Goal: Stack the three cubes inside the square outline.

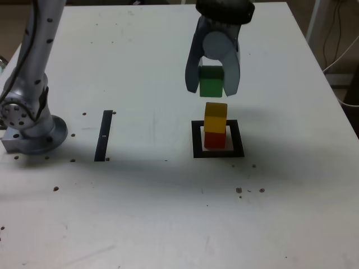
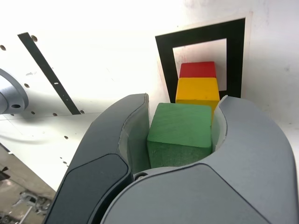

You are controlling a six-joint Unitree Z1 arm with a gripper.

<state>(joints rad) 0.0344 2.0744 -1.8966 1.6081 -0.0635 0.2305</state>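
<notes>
I will release the green cube on top of the yellow cube (image 1: pixel 215 107) (image 2: pixel 198 89) with my gripper to cap the stack.
A yellow cube (image 1: pixel 215 116) rests on a red cube (image 1: pixel 213 139) inside the black square outline (image 1: pixel 217 152) on the white table. Just above that stack hangs the green cube (image 1: pixel 211 81), clear of the yellow one, with my gripper (image 1: pixel 212 89) shut on it. The wrist view shows the green cube (image 2: pixel 181 133) clamped between the two grey jaws, with the yellow cube (image 2: pixel 197 91), the red cube (image 2: pixel 197 69) and the square outline (image 2: pixel 205 37) beyond it.
A narrow black strip (image 1: pixel 104 135) lies on the table toward the exterior view's left. The arm's grey base (image 1: pixel 31 131) stands at the left edge. Small dark holes dot the tabletop. A cable hangs off the far right.
</notes>
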